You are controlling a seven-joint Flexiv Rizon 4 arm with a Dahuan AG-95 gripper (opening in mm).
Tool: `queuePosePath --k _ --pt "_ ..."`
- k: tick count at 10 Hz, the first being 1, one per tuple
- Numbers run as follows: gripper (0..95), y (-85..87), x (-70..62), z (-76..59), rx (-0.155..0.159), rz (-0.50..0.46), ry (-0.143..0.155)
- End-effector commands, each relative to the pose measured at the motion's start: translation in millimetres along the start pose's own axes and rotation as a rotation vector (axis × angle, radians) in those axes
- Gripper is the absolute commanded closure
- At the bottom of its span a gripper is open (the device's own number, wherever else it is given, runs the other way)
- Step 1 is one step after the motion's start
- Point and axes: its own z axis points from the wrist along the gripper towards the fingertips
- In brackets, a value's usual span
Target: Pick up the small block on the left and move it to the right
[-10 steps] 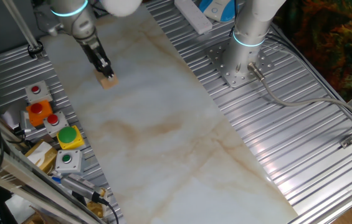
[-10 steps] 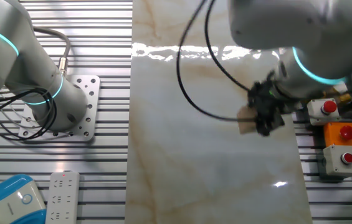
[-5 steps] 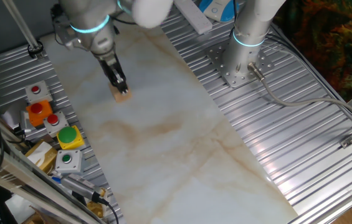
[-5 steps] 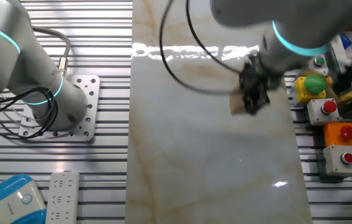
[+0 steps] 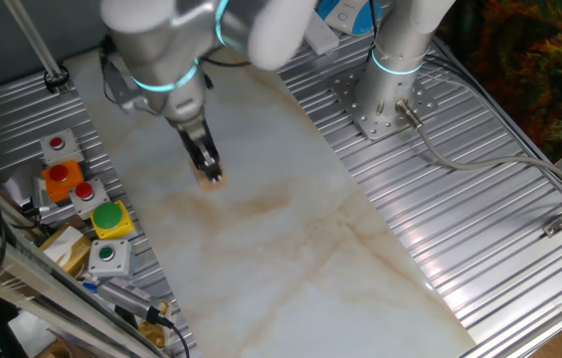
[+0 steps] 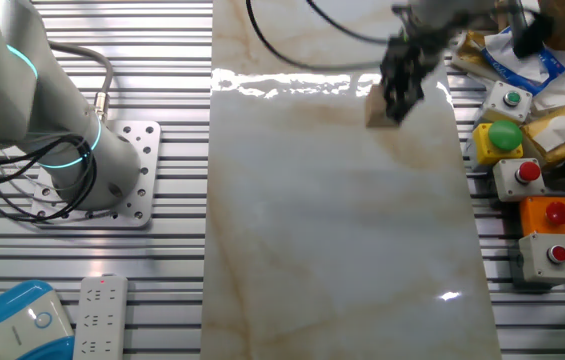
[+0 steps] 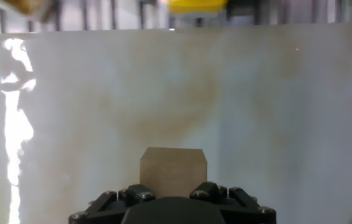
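Observation:
My gripper is going to let go of the small block on the pale marble [image 5: 238, 230] next to the brown streak, near the middle of the tabletop.
The small block [image 5: 210, 181], a plain light-tan wooden cube, is held between the fingers of my gripper [image 5: 210, 175] over the marble tabletop [image 5: 290, 239]. In the other fixed view the block [image 6: 378, 115] hangs at the tips of the dark gripper [image 6: 394, 100] near the table's far right part. In the hand view the block [image 7: 173, 172] sits just ahead of the gripper's black body, between the jaws. The gripper is shut on the block.
A row of push-button boxes [image 5: 84, 194] lies along the table's edge, also seen in the other fixed view [image 6: 524, 178]. My own arm's base [image 5: 385, 94] stands on the ribbed metal deck. A white power strip and a blue device [image 6: 22, 320] lie nearby.
My gripper has carried the block steadily across the marble, away from its starting spot and along the row of button boxes. It stays shut on the block.

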Motion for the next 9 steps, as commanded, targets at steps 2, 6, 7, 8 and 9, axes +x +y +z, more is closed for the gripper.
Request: queuePosePath --k 2,6,7,8,9 --pt "95.0 41.4 3.9 18.9 -0.003 0.027 -0.010" --pt "95.0 66.2 6.0 42.7 -0.022 0.042 -0.011" --pt "95.0 69.8 4.6 54.8 -0.024 0.042 -0.020" --pt "95.0 70.3 4.0 58.7 -0.025 0.041 -0.020" --pt "95.0 69.8 2.1 68.4 -0.022 0.036 -0.021"
